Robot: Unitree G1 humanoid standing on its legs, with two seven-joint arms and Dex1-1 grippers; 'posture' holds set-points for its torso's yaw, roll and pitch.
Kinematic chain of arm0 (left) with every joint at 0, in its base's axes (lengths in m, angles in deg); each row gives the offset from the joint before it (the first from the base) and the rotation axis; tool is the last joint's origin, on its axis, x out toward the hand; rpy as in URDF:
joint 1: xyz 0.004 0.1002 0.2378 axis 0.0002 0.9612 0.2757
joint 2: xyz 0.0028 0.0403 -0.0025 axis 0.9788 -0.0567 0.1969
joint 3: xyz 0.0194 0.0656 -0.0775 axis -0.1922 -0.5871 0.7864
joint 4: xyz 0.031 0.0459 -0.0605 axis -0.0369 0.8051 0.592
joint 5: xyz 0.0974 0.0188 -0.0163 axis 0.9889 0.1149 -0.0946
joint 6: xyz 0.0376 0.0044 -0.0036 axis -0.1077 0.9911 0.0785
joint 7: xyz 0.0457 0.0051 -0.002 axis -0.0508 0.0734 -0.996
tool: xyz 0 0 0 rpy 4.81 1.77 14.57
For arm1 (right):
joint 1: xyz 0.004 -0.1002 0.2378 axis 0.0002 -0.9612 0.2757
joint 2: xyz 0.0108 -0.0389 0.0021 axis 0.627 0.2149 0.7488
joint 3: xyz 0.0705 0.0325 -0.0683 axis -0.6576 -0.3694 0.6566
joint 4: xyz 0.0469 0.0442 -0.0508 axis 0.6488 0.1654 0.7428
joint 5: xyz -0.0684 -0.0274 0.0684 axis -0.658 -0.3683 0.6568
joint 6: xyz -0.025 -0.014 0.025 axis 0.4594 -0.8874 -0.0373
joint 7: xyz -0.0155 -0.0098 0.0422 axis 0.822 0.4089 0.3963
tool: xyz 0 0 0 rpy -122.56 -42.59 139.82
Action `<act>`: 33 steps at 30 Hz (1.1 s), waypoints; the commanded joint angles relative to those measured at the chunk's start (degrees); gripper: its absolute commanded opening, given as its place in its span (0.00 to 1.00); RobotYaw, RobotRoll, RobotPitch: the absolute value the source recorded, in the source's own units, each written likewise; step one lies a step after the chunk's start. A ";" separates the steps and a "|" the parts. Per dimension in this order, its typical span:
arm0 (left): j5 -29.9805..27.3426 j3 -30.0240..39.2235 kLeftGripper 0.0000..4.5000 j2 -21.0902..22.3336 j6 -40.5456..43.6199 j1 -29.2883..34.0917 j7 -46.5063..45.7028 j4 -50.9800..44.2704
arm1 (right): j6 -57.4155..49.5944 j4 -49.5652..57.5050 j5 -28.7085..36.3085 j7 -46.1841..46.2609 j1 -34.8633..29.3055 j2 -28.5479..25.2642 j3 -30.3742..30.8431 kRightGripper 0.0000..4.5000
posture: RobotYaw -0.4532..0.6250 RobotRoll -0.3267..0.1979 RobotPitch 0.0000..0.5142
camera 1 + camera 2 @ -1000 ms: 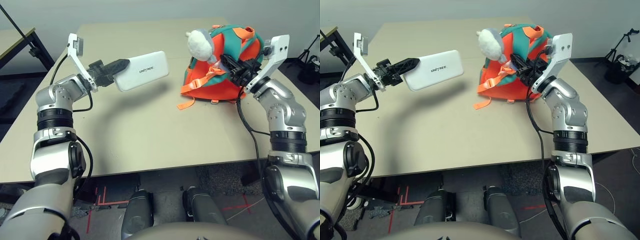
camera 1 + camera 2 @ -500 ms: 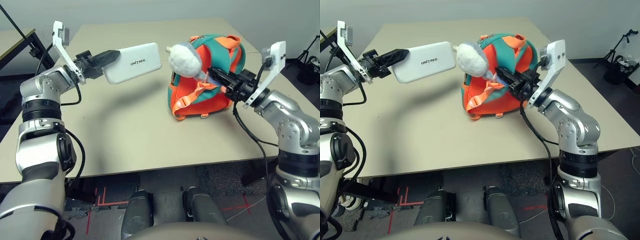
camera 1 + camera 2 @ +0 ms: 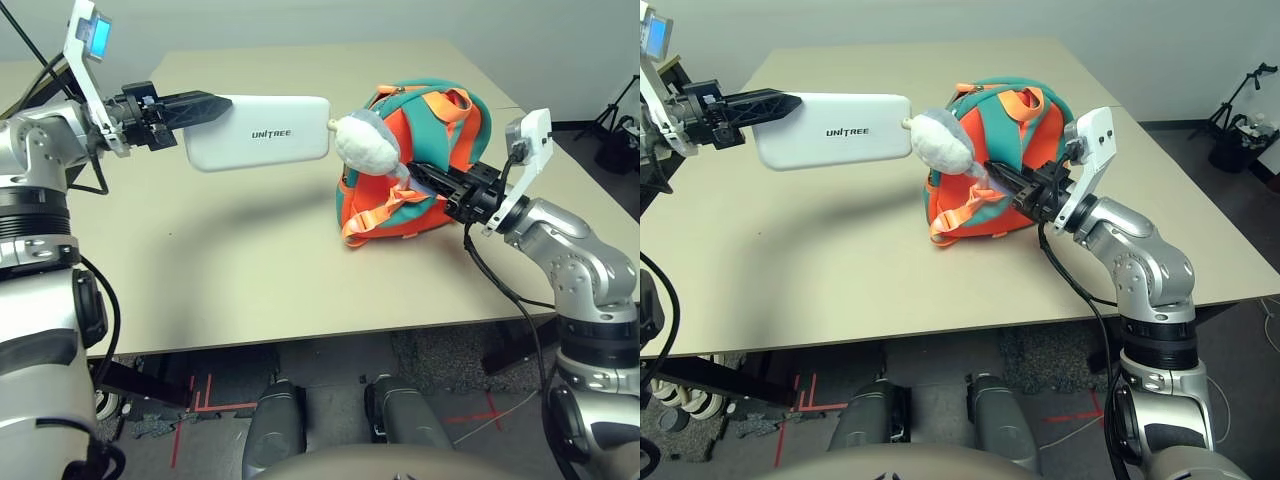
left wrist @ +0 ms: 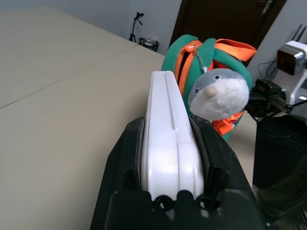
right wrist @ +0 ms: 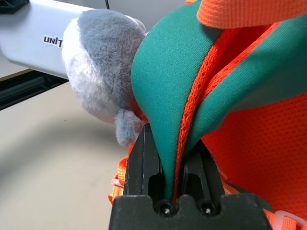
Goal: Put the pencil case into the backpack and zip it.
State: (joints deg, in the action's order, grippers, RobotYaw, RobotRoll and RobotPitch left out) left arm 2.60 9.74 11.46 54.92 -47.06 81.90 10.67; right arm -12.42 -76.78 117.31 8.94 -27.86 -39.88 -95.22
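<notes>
My left gripper has the white pencil case. Next, I let go of it with that gripper inside the backpack's open zipper (image 3: 387,143) (image 4: 185,85), behind the plush animal.
The white pencil case (image 3: 258,132) with "UNITREE" lettering hangs level above the table, and my left gripper (image 3: 195,110) is shut on its left end; its black fingers (image 4: 125,158) clamp both flat sides. The case's free end reaches the grey-white plush animal (image 3: 366,146) dangling from the orange and teal backpack (image 3: 440,135), which stands on the table at centre right. My right gripper (image 3: 428,181) is shut on a teal strap fold (image 5: 165,96) of the backpack, at its near right side.
The tan table (image 3: 220,260) has free room in front of and to the left of the backpack. A black stand (image 3: 70,100) and a second table lie beyond the left edge; tripod gear (image 3: 615,130) sits on the floor at the right.
The left arm lifted the pencil case higher and the plush came left to its end. The right gripper pulled the backpack toward me and left, still gripping it.
</notes>
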 commanded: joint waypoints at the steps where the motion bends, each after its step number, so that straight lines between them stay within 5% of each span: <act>1: -0.63 -0.74 0.32 -0.67 -0.22 -2.91 0.98 -0.20 | 0.71 -0.01 0.45 -0.34 -0.37 0.39 0.68 0.03 | 0.32 0.62 0.03; 33: 10.44 -7.80 0.32 -17.29 -17.14 -14.81 4.18 22.14 | 0.11 4.84 3.01 1.78 -4.59 -0.25 -0.09 0.03 | 0.24 0.62 0.03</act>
State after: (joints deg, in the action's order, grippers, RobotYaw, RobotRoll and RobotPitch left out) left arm 12.28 2.47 -4.86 39.05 -59.78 85.85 31.71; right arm -12.32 -73.88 119.36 10.78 -32.27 -40.02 -95.28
